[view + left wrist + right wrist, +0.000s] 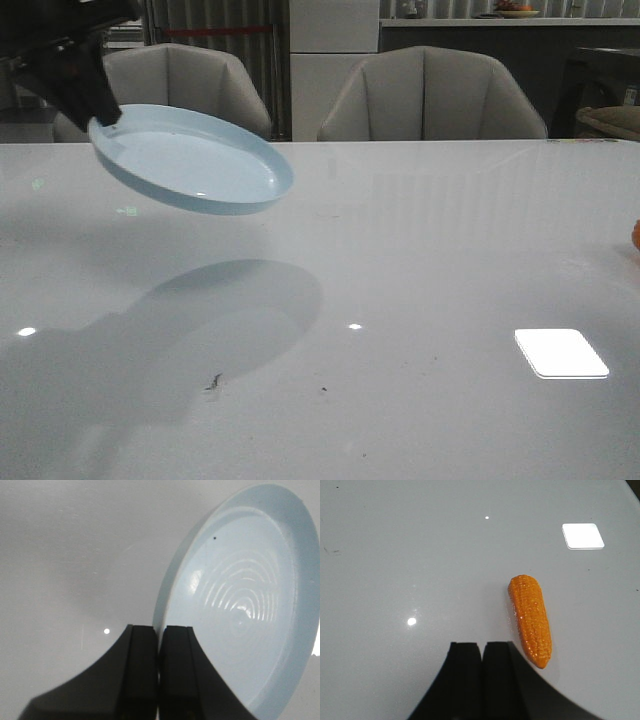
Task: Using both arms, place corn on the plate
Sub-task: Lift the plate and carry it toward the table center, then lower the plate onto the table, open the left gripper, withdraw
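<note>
I should lower the pale blue plate onto the white table (325,302), near the table center, before I open my left gripper to release it.
The pale blue plate (195,160) hangs tilted in the air over the table's back left, held by its far left rim. My left gripper (98,108) is shut on that rim; in the left wrist view the gripper (159,630) pinches the plate's (240,605) edge between its fingers. The orange corn (531,619) lies flat on the white table in the right wrist view, beside my right gripper (482,646), which is shut and empty, apart from it. A sliver of the corn (636,234) shows at the front view's right edge.
The white glossy table (400,300) carries the plate's shadow at front left and a bright light reflection (561,352) at front right. Two beige chairs (430,95) stand behind the table's far edge.
</note>
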### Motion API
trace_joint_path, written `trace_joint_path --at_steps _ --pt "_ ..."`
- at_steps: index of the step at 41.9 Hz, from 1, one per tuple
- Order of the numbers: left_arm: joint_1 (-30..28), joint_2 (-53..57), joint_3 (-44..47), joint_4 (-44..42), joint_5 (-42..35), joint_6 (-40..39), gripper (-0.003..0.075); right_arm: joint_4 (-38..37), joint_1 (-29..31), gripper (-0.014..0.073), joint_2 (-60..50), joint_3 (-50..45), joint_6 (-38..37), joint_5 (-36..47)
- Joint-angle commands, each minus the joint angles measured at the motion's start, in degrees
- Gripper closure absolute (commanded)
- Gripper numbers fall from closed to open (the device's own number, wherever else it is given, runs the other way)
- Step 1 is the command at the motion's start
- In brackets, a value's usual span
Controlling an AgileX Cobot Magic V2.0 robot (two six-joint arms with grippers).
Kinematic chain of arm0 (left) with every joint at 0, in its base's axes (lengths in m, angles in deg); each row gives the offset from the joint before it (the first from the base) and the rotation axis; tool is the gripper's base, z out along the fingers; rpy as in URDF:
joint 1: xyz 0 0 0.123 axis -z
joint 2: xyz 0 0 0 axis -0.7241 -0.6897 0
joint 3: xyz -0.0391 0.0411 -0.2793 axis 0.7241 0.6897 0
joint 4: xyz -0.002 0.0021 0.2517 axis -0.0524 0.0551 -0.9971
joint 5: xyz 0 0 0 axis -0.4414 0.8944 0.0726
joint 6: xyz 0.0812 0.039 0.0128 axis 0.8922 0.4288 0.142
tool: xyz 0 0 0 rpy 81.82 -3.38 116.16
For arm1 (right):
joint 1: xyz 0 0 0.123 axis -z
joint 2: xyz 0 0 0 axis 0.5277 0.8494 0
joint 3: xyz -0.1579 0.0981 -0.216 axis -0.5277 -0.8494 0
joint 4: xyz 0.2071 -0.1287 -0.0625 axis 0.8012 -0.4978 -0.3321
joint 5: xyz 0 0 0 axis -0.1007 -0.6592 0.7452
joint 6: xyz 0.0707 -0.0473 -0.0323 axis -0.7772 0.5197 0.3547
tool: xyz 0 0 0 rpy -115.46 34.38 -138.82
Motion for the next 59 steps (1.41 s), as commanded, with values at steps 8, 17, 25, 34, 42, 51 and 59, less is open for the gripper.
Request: trace_joint_path --at_steps 8,17,25,34,42,51,59 --pt "9.8 1.5 -2.2 1.9 -4.3 -0.6 0.0629 0.1 0.1 0.0524 -0.2 1.7 0.2 4.4" --pt "13.7 -3.3 -2.1 -0.4 -1.5 -2.9 0.0629 0.1 0.1 0.0524 -0.2 1.7 0.2 4.4" --pt "15.0 -7.7 -2.1 -1.5 -0.5 -3.5 0.0629 0.1 0.1 0.0524 -0.2 1.7 0.2 4.4" --pt "15.3 -10.0 -2.2 -1.4 -0.6 -3.5 0.0629 0.1 0.1 0.0524 -0.2 1.7 0.2 4.4" --pt "15.3 -10.9 -2.2 -2.3 -0.6 -2.6 0.0588 0.1 0.1 0.0524 -0.2 1.7 0.2 4.4" --pt "15.3 -10.9 -2.2 -4.0 -1.6 -2.1 0.0472 0.3 0.1 0.0524 -0.2 1.7 0.2 4.4" --pt "15.2 -10.9 -3.8 -4.6 -2.3 -0.1 0.0440 0.3 0.1 0.0524 -0.2 1.7 0.2 4.4"
